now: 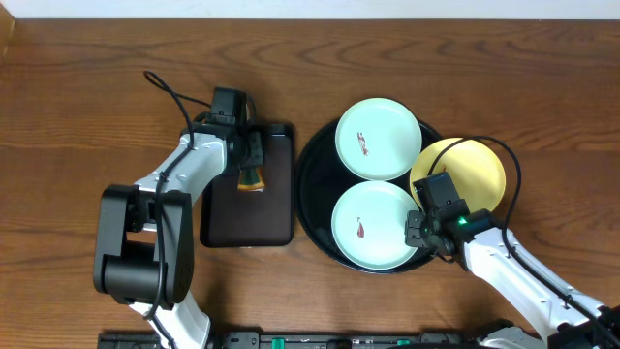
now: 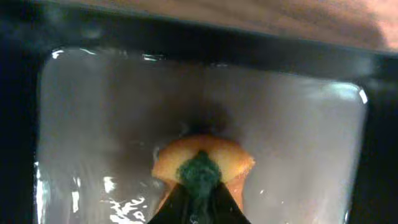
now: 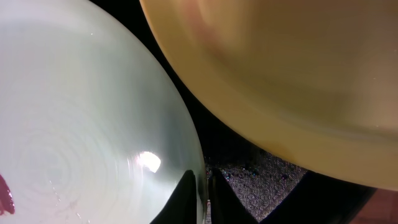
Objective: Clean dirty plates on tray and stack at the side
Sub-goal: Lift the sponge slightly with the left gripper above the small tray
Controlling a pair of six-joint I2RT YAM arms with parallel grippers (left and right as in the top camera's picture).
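Note:
I am pinching the sponge close to its far end with my left gripper, so next I open it and grip the sponge nearer its middle (image 1: 252, 177) before I wipe the mint plate.
The round black tray (image 1: 308, 174) holds two mint plates and a yellow plate (image 1: 470, 170), which lies at its right edge. Brown-red smears mark the far mint plate (image 1: 378, 139) and the near mint plate (image 1: 373, 226). My right gripper (image 1: 418, 233) is shut on the near plate's right rim. In the right wrist view its fingers (image 3: 186, 196) straddle that plate's (image 3: 81, 124) edge, with the yellow plate (image 3: 280, 62) just beyond. My left gripper (image 1: 250, 165) is shut on an orange and green sponge (image 2: 202, 158) over the rectangular tray (image 1: 247, 218).
The rectangular black tray (image 2: 93, 124) looks wet and glossy under the sponge. Brown wooden table surrounds both trays. The left arm's base stands at the front left, and the right arm reaches in from the front right.

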